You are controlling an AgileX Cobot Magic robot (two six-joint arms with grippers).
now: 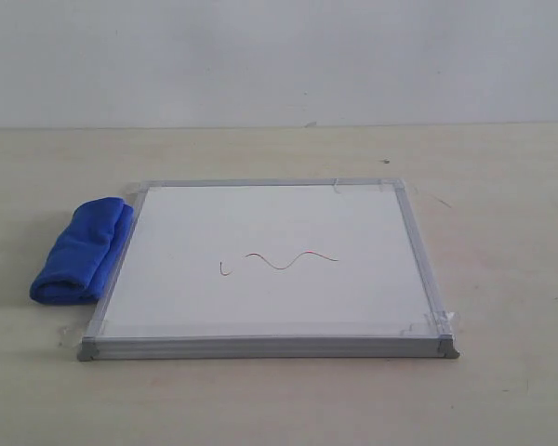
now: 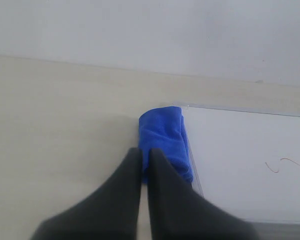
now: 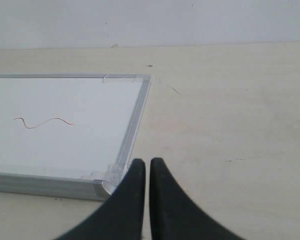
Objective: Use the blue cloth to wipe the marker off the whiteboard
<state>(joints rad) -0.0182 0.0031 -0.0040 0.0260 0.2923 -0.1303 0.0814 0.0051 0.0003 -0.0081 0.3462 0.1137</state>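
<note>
The blue cloth will be gripped by my left gripper across its middle (image 1: 86, 247) (image 2: 163, 141), at the point halfway between the cloth's near end and its far end.
The oblong whiteboard (image 1: 270, 316) lies flat on the table, silver-framed with grey corner caps. A thin reddish wavy marker line (image 1: 279, 261) crosses its middle; it also shows as the marker line (image 3: 42, 122) in the right wrist view. The rolled blue cloth (image 1: 82, 249) lies against the board's left edge. In the left wrist view my left gripper (image 2: 144, 152) is shut and empty, its tips well away from the blue cloth (image 2: 162, 137). My right gripper (image 3: 147, 164) is shut and empty, well away from the whiteboard. Neither gripper shows in the exterior view.
The pale wooden table (image 1: 502, 232) spreads around the board, with a white wall behind. Bits of clear tape (image 1: 428, 323) hold the board's corners.
</note>
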